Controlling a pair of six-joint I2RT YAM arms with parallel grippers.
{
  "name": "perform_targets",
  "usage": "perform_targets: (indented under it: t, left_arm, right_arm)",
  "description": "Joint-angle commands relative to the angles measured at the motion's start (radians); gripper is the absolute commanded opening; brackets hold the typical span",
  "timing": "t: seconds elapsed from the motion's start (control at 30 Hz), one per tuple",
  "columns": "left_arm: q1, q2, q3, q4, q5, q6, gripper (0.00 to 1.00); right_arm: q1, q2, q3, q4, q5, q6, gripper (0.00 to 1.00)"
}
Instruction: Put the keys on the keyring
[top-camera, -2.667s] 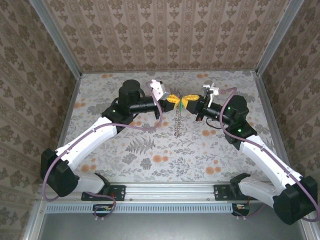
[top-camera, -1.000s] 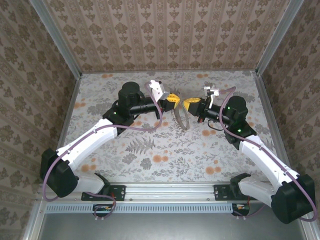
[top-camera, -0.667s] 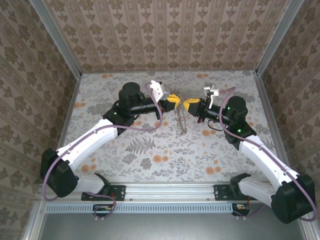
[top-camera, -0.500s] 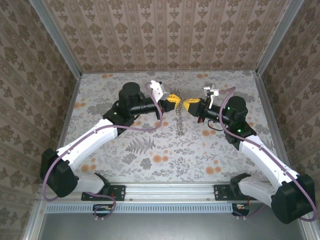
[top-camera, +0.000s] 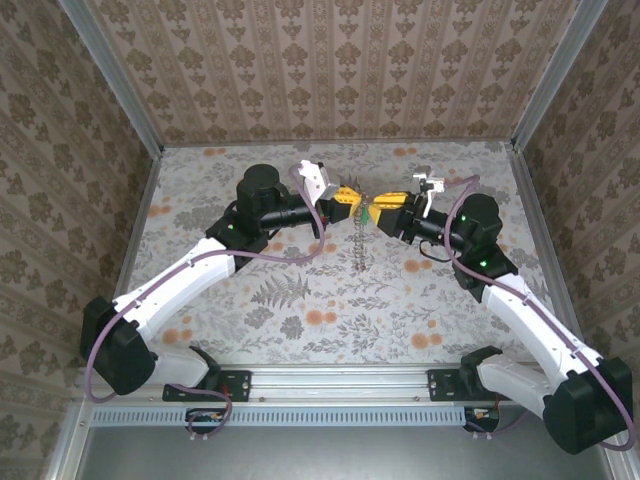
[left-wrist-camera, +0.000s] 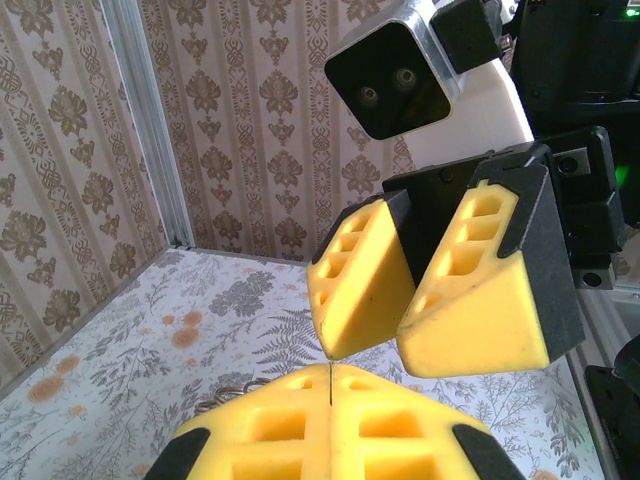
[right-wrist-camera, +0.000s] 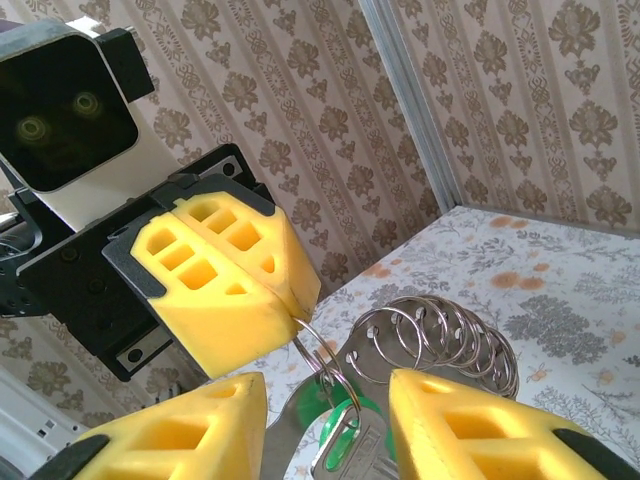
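The right gripper's fingers straddle the green-headed key below the left gripper, so the right gripper needs to take the keyring's wire (right-wrist-camera: 328, 368) before the left gripper opens and backs off.
My left gripper (top-camera: 351, 200) is shut on a thin silvery keyring (right-wrist-camera: 325, 350), whose wire runs out from between its yellow fingers (right-wrist-camera: 230, 280). A green-headed key (right-wrist-camera: 345, 440) and a flat silvery tag hang from that ring, with a chain of several more rings (right-wrist-camera: 450, 330) behind them. My right gripper (right-wrist-camera: 325, 430) stands open, one finger on each side of the key and touching nothing. From above, the bunch (top-camera: 357, 245) dangles between the two grippers over the table. In the left wrist view the left gripper (left-wrist-camera: 328, 385) is shut just below the right gripper's spread fingers (left-wrist-camera: 365, 280).
The floral table (top-camera: 300, 290) lies below, walled by patterned panels with metal corner posts (top-camera: 110, 75). A purple cable (top-camera: 290, 255) loops under the left arm. Both wrists meet at the back middle of the table.
My right gripper has opened and let go of the key. The bunch, which had swung sideways, now hangs straight down from the left gripper. The left gripper stays shut.
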Motion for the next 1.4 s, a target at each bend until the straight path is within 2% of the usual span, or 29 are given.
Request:
perform_targets:
  t: [0.0,0.5,0.67,0.83,1.07,1.27,1.37]
  left_arm:
    - [-0.008,-0.03,0.002,0.052,0.01,-0.018,0.0]
    - [-0.008,-0.022,0.009,0.048,0.026,-0.018,0.0]
    - [-0.009,-0.02,0.009,0.049,0.026,-0.018,0.0]
    - [-0.009,-0.018,0.011,0.05,0.028,-0.018,0.0]
    - [-0.009,-0.016,0.009,0.051,0.026,-0.018,0.0]
    - [-0.008,-0.016,0.01,0.05,0.015,-0.023,0.0]
    - [-0.007,-0.028,0.004,0.051,-0.076,-0.042,0.0]
  right_arm:
    - [-0.006,0.018,0.021,0.033,-0.046,0.003,0.4]
    - [-0.005,0.096,0.064,0.12,-0.096,0.034,0.45]
    - [-0.004,0.114,0.07,0.143,-0.113,0.053,0.44]
    - [-0.002,0.14,0.077,0.183,-0.143,0.081,0.34]
    - [0.001,0.148,0.074,0.203,-0.164,0.093,0.0]
    - [0.0,0.134,0.069,0.187,-0.153,0.087,0.0]
    - [-0.002,0.124,0.071,0.14,-0.124,0.062,0.0]
